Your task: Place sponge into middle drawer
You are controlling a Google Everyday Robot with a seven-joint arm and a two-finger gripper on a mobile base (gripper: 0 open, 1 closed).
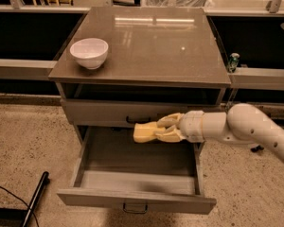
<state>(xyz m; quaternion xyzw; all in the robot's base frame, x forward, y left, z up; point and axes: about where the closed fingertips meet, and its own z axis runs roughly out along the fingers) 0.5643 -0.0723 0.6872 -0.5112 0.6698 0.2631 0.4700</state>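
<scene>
Next, the gripper releases the pale yellow sponge near the centre of the open middle drawer's grey bottom [133, 156].
The pale yellow sponge [145, 132] is held in my gripper [157, 129], whose cream-yellow fingers [169, 121] are shut on its right end. The gripper reaches in from the right, over the back part of the open middle drawer [137, 179] and just below the closed upper drawer front. The sponge hangs above the drawer's grey floor, apart from it. The drawer is pulled out towards the camera, with a small dark loop handle [135, 207] on its front panel.
A white bowl [89, 52] stands on the left of the cabinet's brown top [151, 41]. The closed upper drawer front [109, 113] sits just behind the sponge. A black pole [35, 197] lies on the floor at the lower left. My white arm [255, 131] extends off to the right.
</scene>
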